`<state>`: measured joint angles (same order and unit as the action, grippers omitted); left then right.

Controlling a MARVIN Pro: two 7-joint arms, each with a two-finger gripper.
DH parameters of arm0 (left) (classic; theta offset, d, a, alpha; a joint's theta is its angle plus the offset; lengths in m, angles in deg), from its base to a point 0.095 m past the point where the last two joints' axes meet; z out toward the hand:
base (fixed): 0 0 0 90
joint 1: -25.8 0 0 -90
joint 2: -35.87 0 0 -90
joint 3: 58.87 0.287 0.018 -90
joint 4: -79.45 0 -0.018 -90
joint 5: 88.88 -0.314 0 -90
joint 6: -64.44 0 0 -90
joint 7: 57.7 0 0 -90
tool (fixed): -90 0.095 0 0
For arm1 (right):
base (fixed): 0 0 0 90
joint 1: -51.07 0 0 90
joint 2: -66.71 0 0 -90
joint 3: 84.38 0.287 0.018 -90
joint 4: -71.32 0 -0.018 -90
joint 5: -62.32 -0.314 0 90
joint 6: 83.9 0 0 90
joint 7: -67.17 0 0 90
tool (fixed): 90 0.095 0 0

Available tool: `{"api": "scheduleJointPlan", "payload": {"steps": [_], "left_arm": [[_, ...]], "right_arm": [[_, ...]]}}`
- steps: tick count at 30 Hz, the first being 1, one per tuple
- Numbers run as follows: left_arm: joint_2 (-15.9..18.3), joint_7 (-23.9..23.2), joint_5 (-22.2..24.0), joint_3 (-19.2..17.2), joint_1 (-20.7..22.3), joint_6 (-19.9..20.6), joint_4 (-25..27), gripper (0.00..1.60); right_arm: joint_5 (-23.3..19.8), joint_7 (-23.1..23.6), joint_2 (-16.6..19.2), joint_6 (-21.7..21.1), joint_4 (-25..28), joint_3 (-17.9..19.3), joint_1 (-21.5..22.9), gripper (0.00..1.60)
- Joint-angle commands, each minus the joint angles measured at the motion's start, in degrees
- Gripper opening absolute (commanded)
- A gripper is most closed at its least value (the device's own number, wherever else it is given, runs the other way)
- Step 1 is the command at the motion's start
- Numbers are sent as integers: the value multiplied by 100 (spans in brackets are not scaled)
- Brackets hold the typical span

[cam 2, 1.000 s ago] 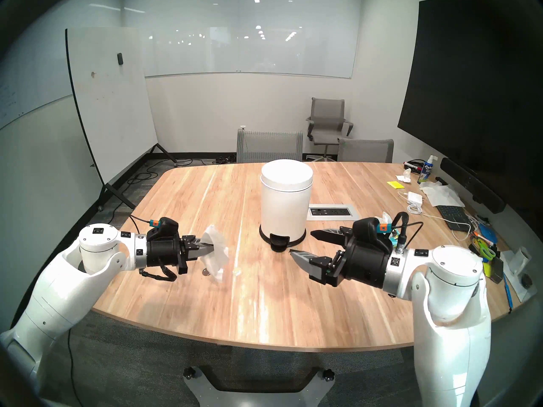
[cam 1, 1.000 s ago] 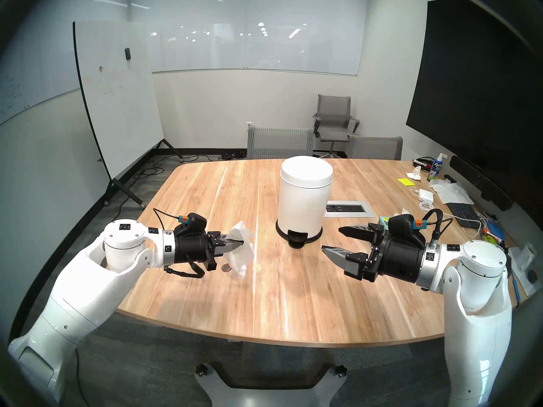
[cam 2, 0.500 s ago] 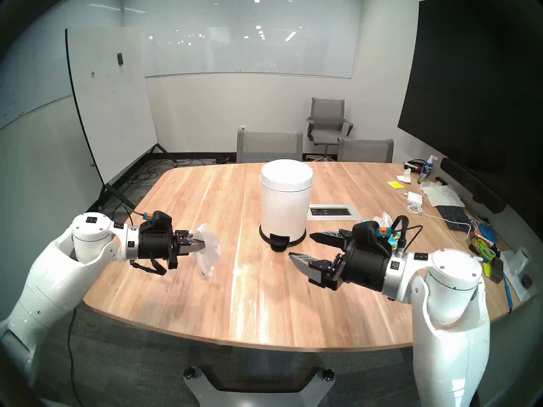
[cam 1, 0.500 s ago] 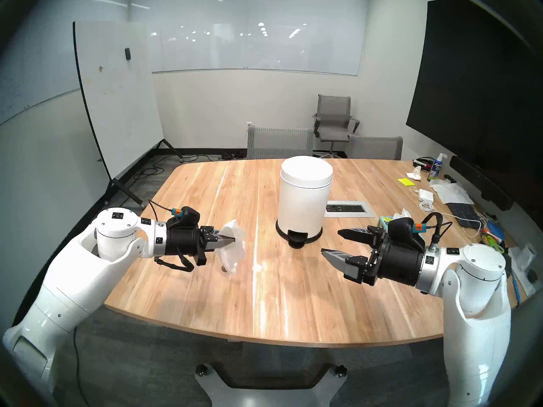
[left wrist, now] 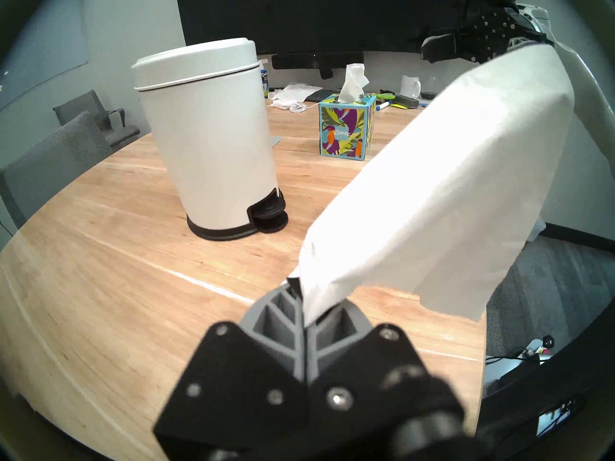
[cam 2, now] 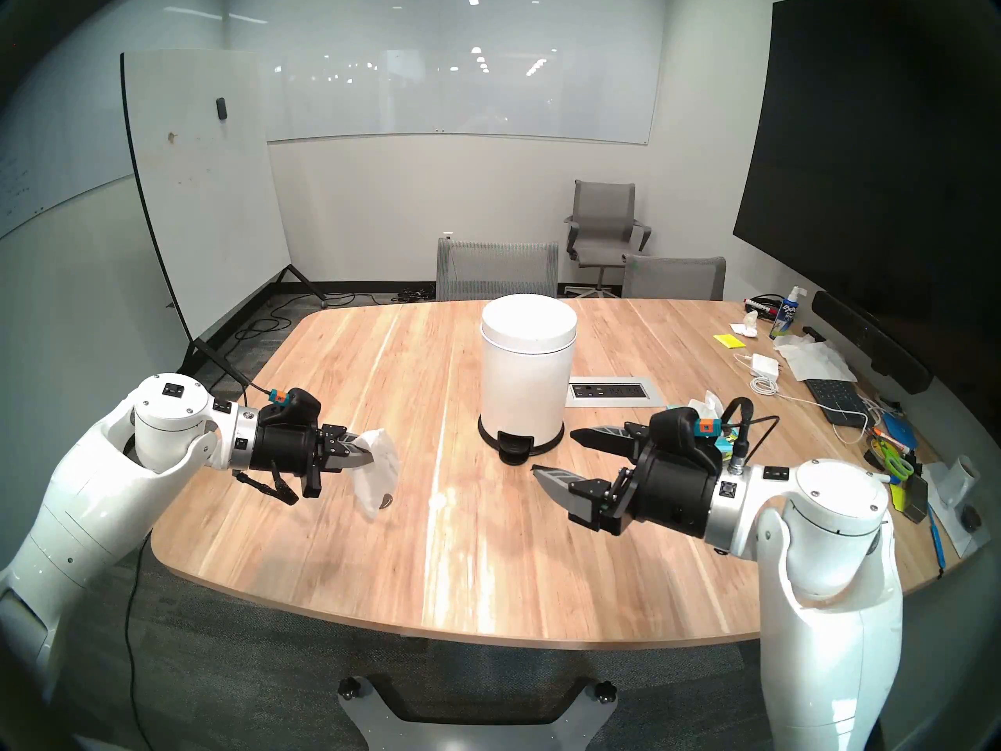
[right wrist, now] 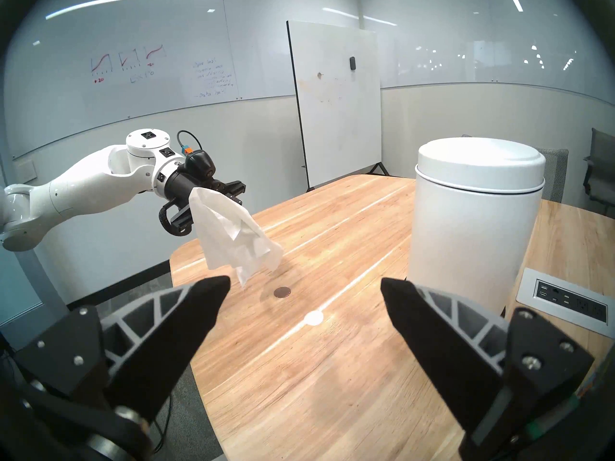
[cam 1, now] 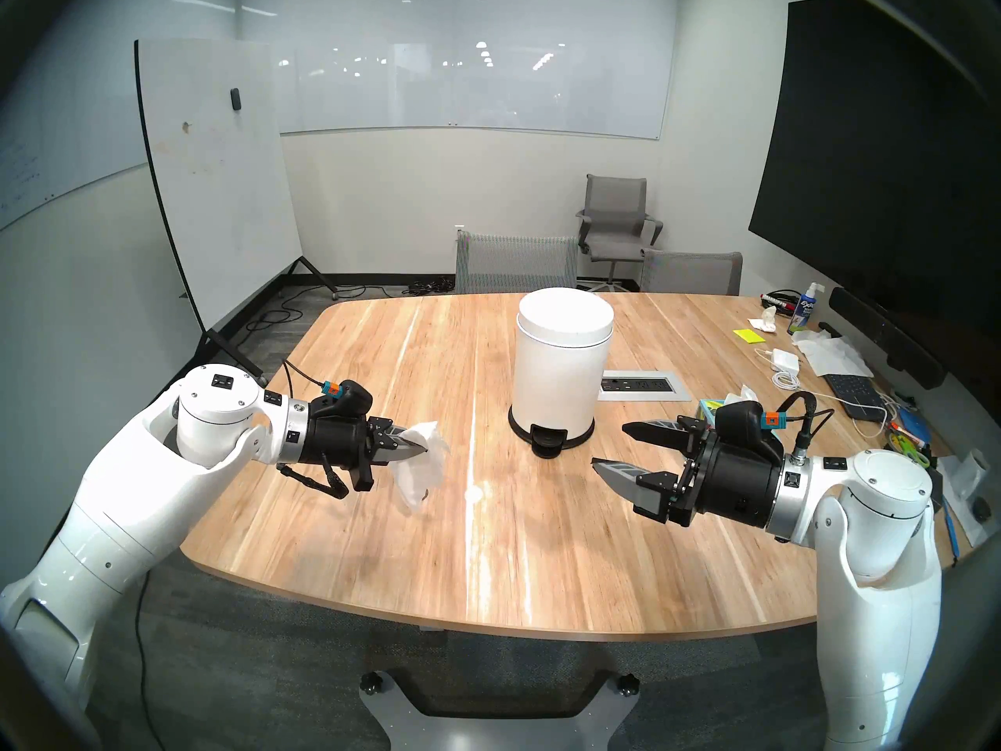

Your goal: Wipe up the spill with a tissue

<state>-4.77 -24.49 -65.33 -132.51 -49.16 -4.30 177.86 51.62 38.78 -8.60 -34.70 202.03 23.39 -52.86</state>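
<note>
The white tissue, hanging just above the table now, will be let go by my left gripper on the wooden table [cam 1: 436,494] next to the bright round spot.
My left gripper [cam 1: 425,452] is shut on a white tissue [cam 1: 421,471] that hangs from its tips just above the wooden table [cam 1: 487,571]. The spill [right wrist: 282,292] is a small round glossy brown puddle on the table, right below the tissue's lower corner. In the head views the tissue hides most of the spill [cam 2: 385,499]. The left wrist view shows the closed fingers [left wrist: 283,304] pinching the tissue [left wrist: 449,184]; the spill is hidden there. My right gripper [cam 1: 609,445] is open and empty, well to the right of the spill, above the table.
A white pedal bin [cam 1: 563,376] stands mid-table behind the grippers. A patterned tissue box [left wrist: 346,131] sits by my right arm, a power outlet panel [cam 1: 642,385] beside the bin. Clutter lies along the table's right edge [cam 1: 866,403]. A bright round spot [right wrist: 313,318] lies near the spill.
My left gripper moved left with the tissue, whose lower end now covers most of the spill. The right arm shifted slightly, then held still.
</note>
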Motion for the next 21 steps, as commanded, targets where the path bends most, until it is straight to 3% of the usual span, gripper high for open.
{"api": "scheduleJointPlan", "payload": {"steps": [1,12,21], "left_arm": [[-26,-95,-160,65,584,105,-84,0],[29,-348,-641,459,807,-26,-251,0],[255,-399,-1253,860,623,-355,-160,0]], "right_arm": [[0,-10,-13,9,86,-11,41,160],[31,12,-37,5,90,-6,47,160],[50,30,-51,3,90,-2,51,160]]}}
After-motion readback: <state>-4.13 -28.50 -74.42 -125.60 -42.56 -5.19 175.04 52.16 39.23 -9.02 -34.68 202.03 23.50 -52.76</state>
